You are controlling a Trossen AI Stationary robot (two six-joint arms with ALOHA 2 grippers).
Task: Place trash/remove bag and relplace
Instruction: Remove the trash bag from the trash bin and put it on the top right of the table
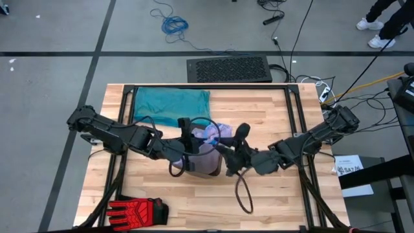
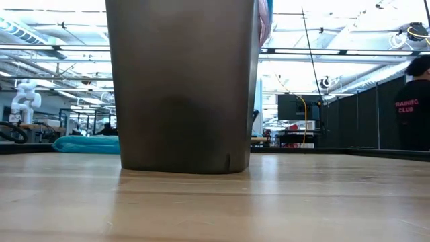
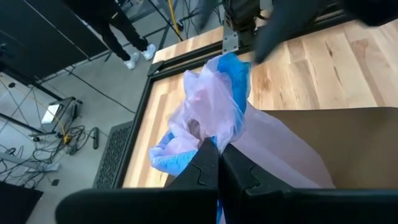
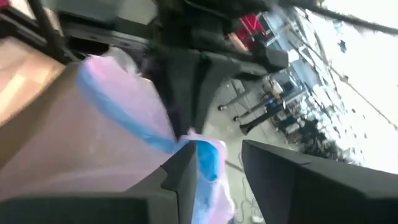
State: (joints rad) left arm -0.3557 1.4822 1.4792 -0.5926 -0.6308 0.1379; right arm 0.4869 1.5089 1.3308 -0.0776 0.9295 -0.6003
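My right gripper needs to open, swing round and pinch the bunched film (image 4: 214,194) beside my left gripper, because the bag's blue rim lies along just one of its fingers.
A grey-brown bin (image 1: 206,166) stands at the table's middle and fills the low view (image 2: 185,87). The lilac-pink bag (image 1: 215,134) with a blue rim is bunched above its top. My left gripper (image 3: 219,163) is over the bin's left side, shut on the bag's gathered top. My right gripper (image 4: 217,180) is at the bin's right side, open, with a piece of the blue rim between its fingers. The teal bag (image 1: 171,103) lies flat at the far left. No paper wads are in view. My left gripper pinches the bag's gathered top (image 3: 208,134) between its two fingers, where pink film and blue rim bunch together in several layers. The bunched film stands up past the fingertips, and the rest drapes over the bin's rim (image 3: 298,155). My right gripper has a bit of the blue rim (image 4: 206,158) against the inner side of one finger (image 4: 185,177). The other finger (image 4: 280,180) stands apart from it. I cannot tell whether this amounts to a hold.
A red-and-black glove (image 1: 137,211) lies at the near left corner. A black cable loop (image 1: 243,193) hangs from the right arm above the wood. Black frame rails (image 1: 207,87) run along the table's edges. A person (image 2: 410,111) stands beyond the table.
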